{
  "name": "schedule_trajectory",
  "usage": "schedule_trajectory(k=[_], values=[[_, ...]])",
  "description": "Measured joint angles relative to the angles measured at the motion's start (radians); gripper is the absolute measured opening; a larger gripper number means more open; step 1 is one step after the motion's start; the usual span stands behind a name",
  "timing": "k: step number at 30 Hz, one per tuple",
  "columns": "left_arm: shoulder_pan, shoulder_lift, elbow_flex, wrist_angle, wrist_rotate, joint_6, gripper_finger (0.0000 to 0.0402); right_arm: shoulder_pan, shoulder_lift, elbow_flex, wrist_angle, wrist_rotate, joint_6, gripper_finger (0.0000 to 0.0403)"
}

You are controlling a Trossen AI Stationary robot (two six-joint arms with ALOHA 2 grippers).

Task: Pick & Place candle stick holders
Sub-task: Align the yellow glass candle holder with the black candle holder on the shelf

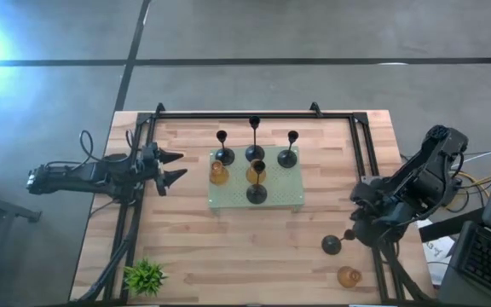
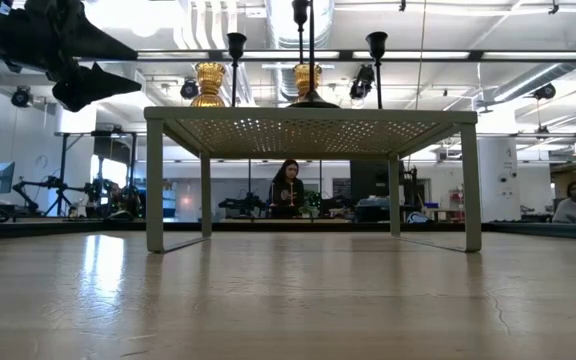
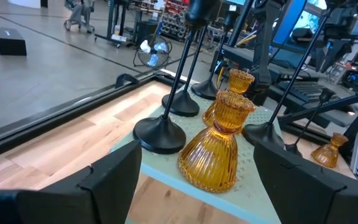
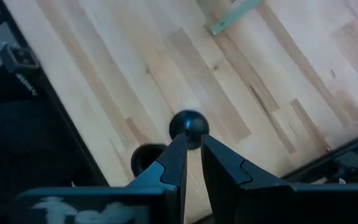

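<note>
My right gripper's fingers are closed next to the black holder's cup. I will open them and move closer to grab the holder's stem [image 1: 342,240] near the cup.
Four black candle stick holders [image 1: 255,152] and two amber ones [image 1: 218,174] stand on the pale green perforated stand [image 1: 288,198] at mid-table. A fifth black holder [image 1: 332,246] and a third amber one [image 1: 349,276] are on the wood at the near right. My right gripper [image 1: 354,230] is shut on nothing, above the fifth black holder [image 4: 188,127]. My left gripper [image 1: 176,167] is open and level, left of the stand, and touches nothing. In its wrist view an amber holder [image 3: 219,149] stands ahead of its fingers. My right gripper has nothing between its two fingertips, and the black holder stands free beyond them. The fingers come down slanting from the table's right side. The left finger hides the stem. The base [image 4: 146,159] rests on the wood.
A small green plant [image 1: 145,275] stands at the near left corner. Black rails [image 1: 254,115] frame the table. In the low view the stand [image 2: 308,125] rises on thin legs. People sit in the room beyond the table. Bare wood lies between the stand and the near edge.
</note>
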Motion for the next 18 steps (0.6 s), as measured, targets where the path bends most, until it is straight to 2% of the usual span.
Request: schedule_trajectory(k=[6,18], values=[[0.000,0.000,0.000,-0.002,0.000,0.000,0.0314,-0.044,0.020,-0.006,-0.001,-0.097,0.066,0.0055],[0.000,0.000,0.000,-0.004,0.000,0.000,0.0314,-0.052,0.062,-0.005,0.003,-0.177,0.120,0.0135]])
